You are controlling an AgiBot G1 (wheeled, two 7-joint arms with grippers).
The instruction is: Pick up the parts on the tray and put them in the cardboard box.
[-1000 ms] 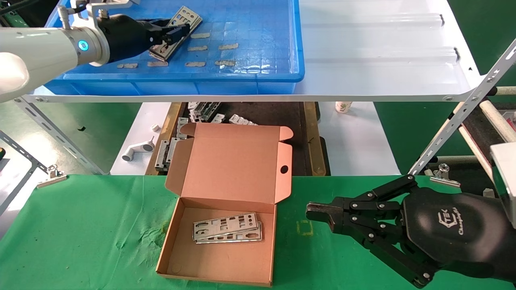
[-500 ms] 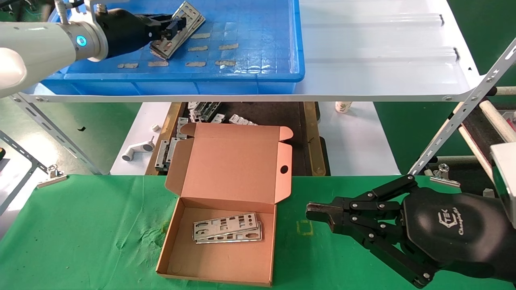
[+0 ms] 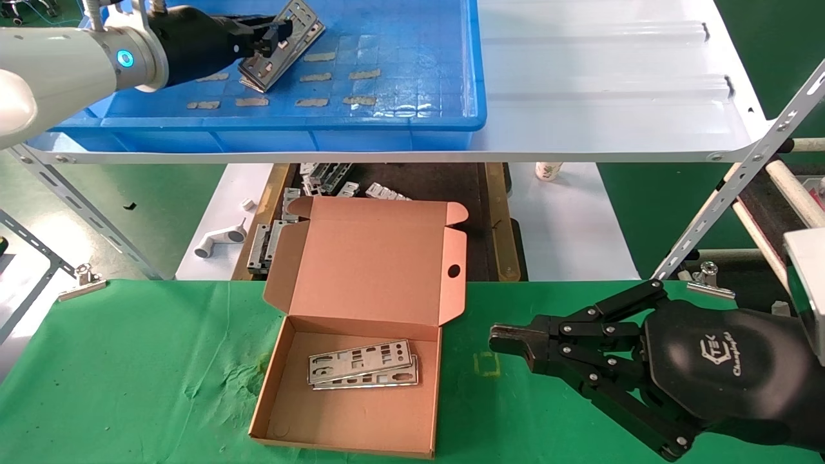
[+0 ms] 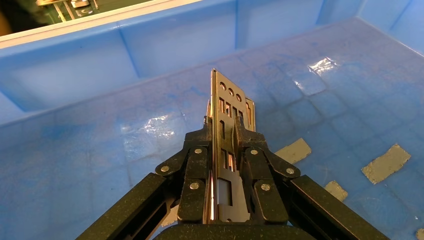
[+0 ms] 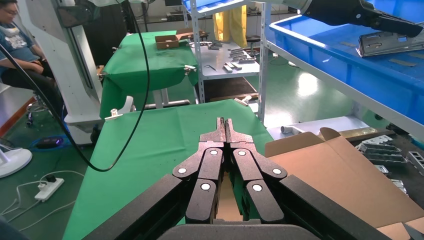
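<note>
The silver punched plate stands edge-up in my left gripper; next I lay it flat in the blue tray, gripping across both long edges [image 3: 292,60].
My left gripper [image 3: 274,37] is inside the blue tray [image 3: 412,122] on the upper shelf. It is shut on a silver punched plate [image 3: 298,26] and holds it tilted above the tray floor. In the left wrist view the plate [image 4: 227,102] stands edge-up between the fingers of the left gripper [image 4: 227,132]. The open cardboard box [image 3: 348,422] lies on the green table with two plates [image 3: 361,364] inside. My right gripper [image 3: 499,338] is shut and empty, parked to the right of the box; in the right wrist view [image 5: 224,122] its fingertips touch.
Tan tape strips [image 3: 312,102] dot the tray floor. The white ridged shelf panel [image 3: 612,96] lies right of the tray. Below it a dark tray holds more metal parts [image 3: 322,177]. A slanted metal strut [image 3: 728,193] stands at the right. A binder clip [image 3: 80,280] sits at the table's left edge.
My left gripper has risen and moved toward the tray's back with the plate, lifting its low end off the tray floor. The right arm has not moved.
</note>
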